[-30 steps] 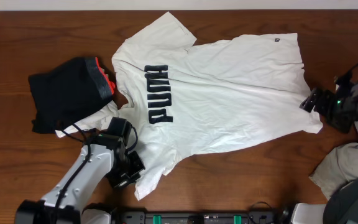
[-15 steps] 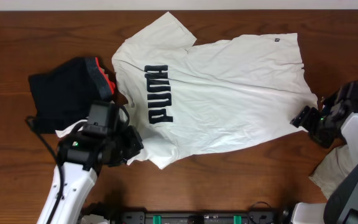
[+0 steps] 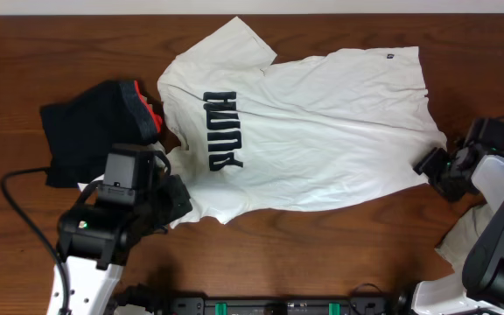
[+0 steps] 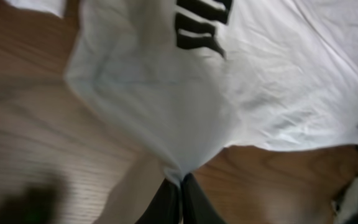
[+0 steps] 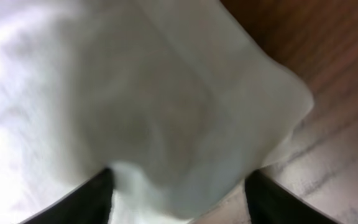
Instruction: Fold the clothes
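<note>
Next, my left gripper puts the shirt's sleeve end down on the white cloth (image 3: 201, 168) (image 4: 155, 42) next to the lowest black letter.
A large white T-shirt (image 3: 322, 131) with black block letters lies spread across the wooden table (image 3: 339, 245). My left gripper (image 3: 178, 199) is shut on its near left corner and holds that cloth bunched up off the wood. In the left wrist view the fabric (image 4: 166, 93) runs down into a point pinched between the black fingers of the left gripper (image 4: 181, 183). My right gripper (image 3: 431, 164) is at the shirt's right hem corner. In the right wrist view its two fingers stand wide apart on either side of the cloth (image 5: 166, 112), which fills the gap of the right gripper (image 5: 179, 180).
A black garment with a grey-orange band (image 3: 94, 131) lies crumpled at the left, touching the shirt's collar side. A pale grey-beige garment (image 3: 471, 232) lies at the near right, beside my right arm. Black equipment runs along the table's front edge (image 3: 278, 306).
My left gripper has lifted and drawn the shirt's near left corner back and to the left, creasing the lettering. My right gripper has come down onto the hem corner, its jaws narrowing.
</note>
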You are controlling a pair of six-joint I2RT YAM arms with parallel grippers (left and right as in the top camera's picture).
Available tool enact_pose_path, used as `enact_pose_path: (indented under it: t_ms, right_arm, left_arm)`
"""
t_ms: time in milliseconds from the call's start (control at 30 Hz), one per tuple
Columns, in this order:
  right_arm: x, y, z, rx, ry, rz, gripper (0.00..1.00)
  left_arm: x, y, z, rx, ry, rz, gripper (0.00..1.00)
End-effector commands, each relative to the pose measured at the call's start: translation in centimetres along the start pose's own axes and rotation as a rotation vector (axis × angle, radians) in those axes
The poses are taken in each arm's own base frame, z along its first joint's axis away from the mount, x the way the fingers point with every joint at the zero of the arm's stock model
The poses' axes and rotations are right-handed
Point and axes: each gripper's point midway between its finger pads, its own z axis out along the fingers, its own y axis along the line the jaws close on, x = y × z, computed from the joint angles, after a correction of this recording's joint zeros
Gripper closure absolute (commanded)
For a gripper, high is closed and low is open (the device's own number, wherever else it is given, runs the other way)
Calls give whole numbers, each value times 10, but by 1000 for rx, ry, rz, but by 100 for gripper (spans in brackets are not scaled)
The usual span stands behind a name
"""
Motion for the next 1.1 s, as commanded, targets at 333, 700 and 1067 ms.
enact_pose_path:
  t_ms: [333, 700, 1067]
  right_arm:
    - [-18, 7, -25, -21, 2, -32, 99]
    - [-42, -19, -153, 132, -156, -2, 99]
    - [-18, -24, -202, 147, -221, -26, 94]
  left_arm:
    - [-23, 3, -46, -84, -133, 49, 94]
    - [-24, -2, -81, -84, -161, 55, 94]
    - [-16, -2, -103, -89, -153, 65, 94]
